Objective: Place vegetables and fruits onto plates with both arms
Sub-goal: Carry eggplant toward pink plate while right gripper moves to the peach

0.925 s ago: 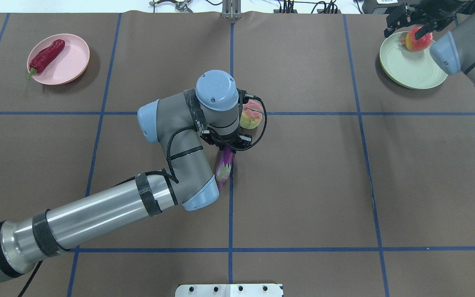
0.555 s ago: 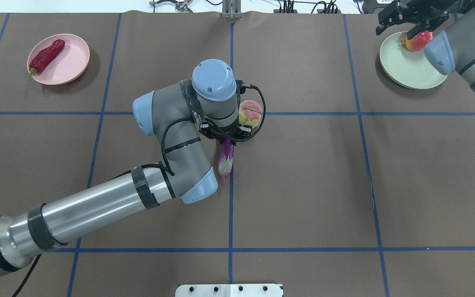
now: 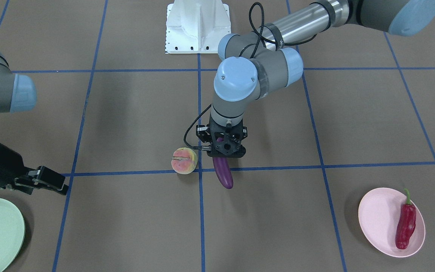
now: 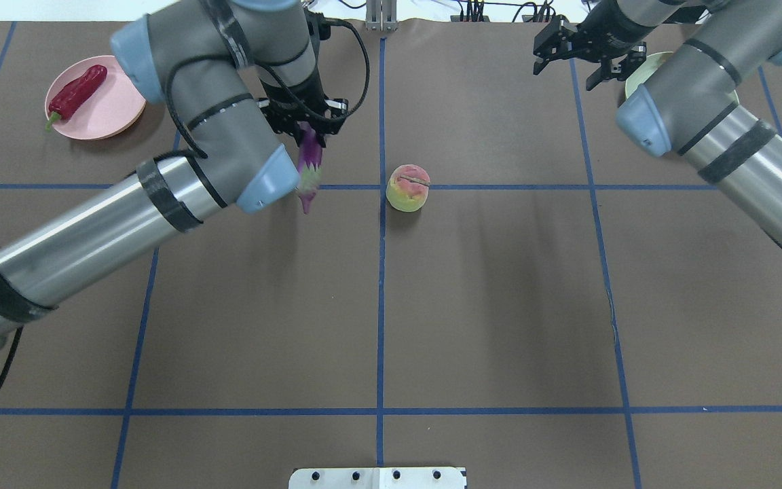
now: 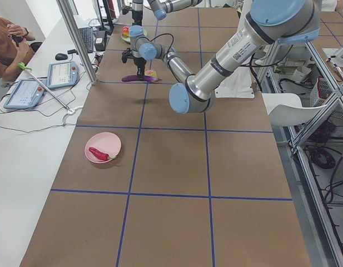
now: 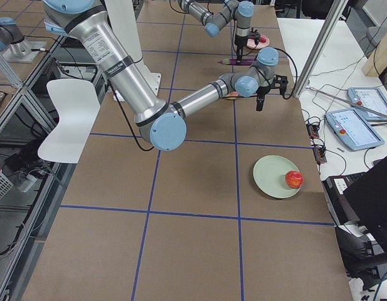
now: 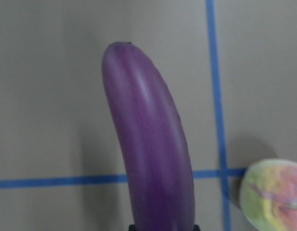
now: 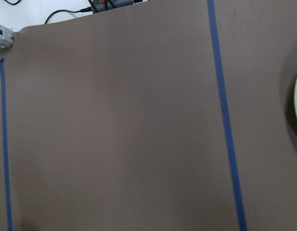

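The peach beside the purple eggplant is next, and my right gripper should go to it and close around the peach's middle (image 3: 184,159).
My left gripper (image 4: 306,130) is shut on the purple eggplant (image 4: 309,170) and holds it in the air, left of the peach (image 4: 408,188). The eggplant (image 7: 148,144) fills the left wrist view, with the peach (image 7: 273,195) at the lower right. The red chili pepper (image 4: 77,92) lies on the pink plate (image 4: 116,109) at the far left. The pomegranate (image 6: 294,179) lies on the mint green plate (image 6: 271,179). My right gripper (image 4: 567,68) is open and empty, in the air to the left of the green plate (image 4: 635,80). My right arm hides most of that plate in the overhead view.
The table is covered in brown paper with blue tape lines. The white base block (image 3: 198,28) stands at the robot's edge. Cables and a metal bracket (image 4: 381,17) line the far edge. An operator (image 5: 10,44) sits beyond the far side.
My left arm lifted the eggplant off the table and carried it left, away from the peach. My right gripper moved left.
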{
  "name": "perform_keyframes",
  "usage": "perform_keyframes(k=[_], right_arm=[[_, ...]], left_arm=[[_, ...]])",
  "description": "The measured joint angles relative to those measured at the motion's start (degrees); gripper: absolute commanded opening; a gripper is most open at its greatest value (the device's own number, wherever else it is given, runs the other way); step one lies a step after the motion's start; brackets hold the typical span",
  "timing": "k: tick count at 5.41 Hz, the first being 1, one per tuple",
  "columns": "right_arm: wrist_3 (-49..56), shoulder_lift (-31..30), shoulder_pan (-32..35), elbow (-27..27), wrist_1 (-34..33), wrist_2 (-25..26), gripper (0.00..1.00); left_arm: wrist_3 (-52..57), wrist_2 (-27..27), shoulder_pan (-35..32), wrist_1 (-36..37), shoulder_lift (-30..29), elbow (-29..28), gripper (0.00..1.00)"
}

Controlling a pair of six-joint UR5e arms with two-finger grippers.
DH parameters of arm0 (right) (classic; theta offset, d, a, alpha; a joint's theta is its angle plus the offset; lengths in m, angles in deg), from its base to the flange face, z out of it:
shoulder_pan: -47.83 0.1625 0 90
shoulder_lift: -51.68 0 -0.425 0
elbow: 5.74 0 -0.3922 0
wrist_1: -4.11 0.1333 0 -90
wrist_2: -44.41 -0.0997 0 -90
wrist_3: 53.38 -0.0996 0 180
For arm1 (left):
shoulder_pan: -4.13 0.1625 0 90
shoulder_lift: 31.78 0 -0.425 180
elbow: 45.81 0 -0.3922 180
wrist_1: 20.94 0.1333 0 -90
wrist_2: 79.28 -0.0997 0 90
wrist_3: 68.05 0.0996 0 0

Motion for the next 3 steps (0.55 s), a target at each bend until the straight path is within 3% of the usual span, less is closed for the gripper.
perform_keyframes(k=[3], right_arm=[[-12.4, 10.2, -11.1, -7.0, -0.1, 9.5, 0.99]], left_arm=[[18.4, 0.2, -14.9, 4.0, 2.6, -7.1, 0.0]])
